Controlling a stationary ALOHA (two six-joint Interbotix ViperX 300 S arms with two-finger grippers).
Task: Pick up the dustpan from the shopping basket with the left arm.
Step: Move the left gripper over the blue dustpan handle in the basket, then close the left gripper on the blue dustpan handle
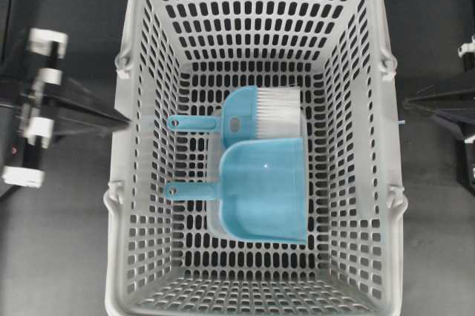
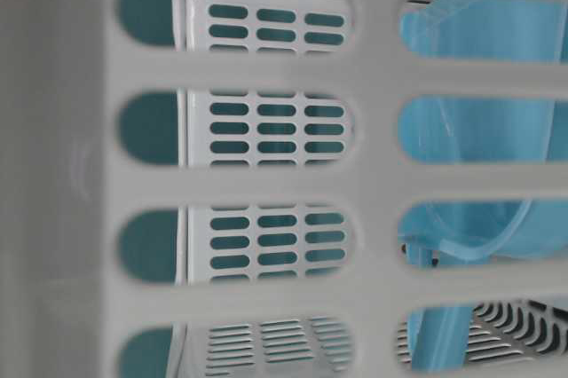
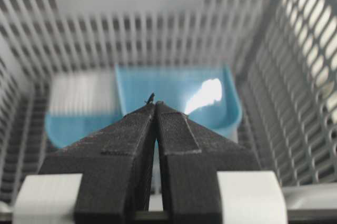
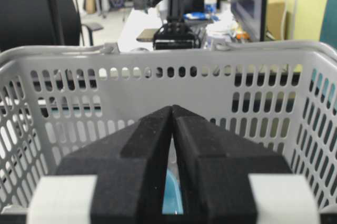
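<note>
The light blue dustpan is next for my left gripper, which should go there and close on the dustpan's handle [image 1: 208, 191], near where it joins the pan.
The light blue dustpan [image 1: 263, 190] lies on a clear plastic box in the large grey shopping basket [image 1: 141, 182], its thin handle pointing left. It also shows in the left wrist view [image 3: 179, 90] and through the wall slots in the table-level view [image 2: 479, 129]. My left gripper [image 1: 125, 119] is shut and empty, at the basket's left wall, well short of the dustpan. In the left wrist view its closed tips [image 3: 155, 104] point into the basket towards the dustpan. My right gripper [image 1: 407, 104] is shut and empty outside the basket's right wall, as its wrist view [image 4: 172, 107] shows.
A blue hand brush [image 1: 245, 112] with white bristles [image 1: 280, 112] lies just behind the dustpan, its handle also pointing left; it shows in the left wrist view [image 3: 73, 113]. The basket's tall slotted walls [image 4: 158, 84] surround both. Dark table lies outside the basket [image 1: 59, 242].
</note>
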